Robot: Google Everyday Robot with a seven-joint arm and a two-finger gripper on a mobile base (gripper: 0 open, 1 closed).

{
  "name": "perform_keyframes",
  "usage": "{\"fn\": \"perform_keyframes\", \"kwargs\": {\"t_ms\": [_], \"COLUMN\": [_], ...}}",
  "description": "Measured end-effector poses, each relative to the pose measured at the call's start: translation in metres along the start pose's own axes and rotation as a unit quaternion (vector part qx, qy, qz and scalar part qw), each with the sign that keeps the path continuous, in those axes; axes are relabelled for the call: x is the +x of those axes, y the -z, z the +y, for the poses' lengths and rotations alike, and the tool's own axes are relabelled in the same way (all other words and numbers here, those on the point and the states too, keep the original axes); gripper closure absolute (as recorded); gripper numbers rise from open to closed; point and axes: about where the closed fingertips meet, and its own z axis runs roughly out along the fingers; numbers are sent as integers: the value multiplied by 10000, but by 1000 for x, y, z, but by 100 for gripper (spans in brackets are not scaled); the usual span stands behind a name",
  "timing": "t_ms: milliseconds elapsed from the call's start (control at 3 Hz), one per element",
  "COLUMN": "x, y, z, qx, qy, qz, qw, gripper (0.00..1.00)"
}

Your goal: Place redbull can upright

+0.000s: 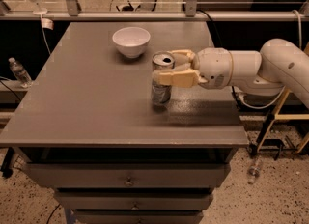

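Observation:
Next, I let go of the redbull can upright between the white bowl and the grey table's front edge [156,112].
The redbull can [160,94] is a slim, dented silver-and-blue can. It is held upright near the middle of the grey table [87,107], its open top facing up. My gripper [164,66] reaches in from the right at the can's upper part. One beige finger [176,78] crosses in front of the can and the other lies behind it beside the rim. The fingers are shut on the can. The can's base is a little above the table surface.
A white bowl [131,41] sits on the table behind and left of the can. A plastic bottle [18,71] stands off the table at far left. The table's right edge is close under my arm [251,68]. Drawers are below the front edge.

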Motion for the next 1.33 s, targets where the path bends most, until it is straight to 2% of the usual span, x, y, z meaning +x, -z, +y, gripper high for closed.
{"fn": "perform_keyframes", "kwargs": {"t_ms": [667,1000,1333], "x": [20,24,23], "y": [-8,-10,-13], "z": [7,9,10], "qx": [-193,-179,-203], "qy": [-193,-153,-150], "qz": [-18,24,21], "qw": [9996,9997,9997], "gripper": [100,100,82]}}
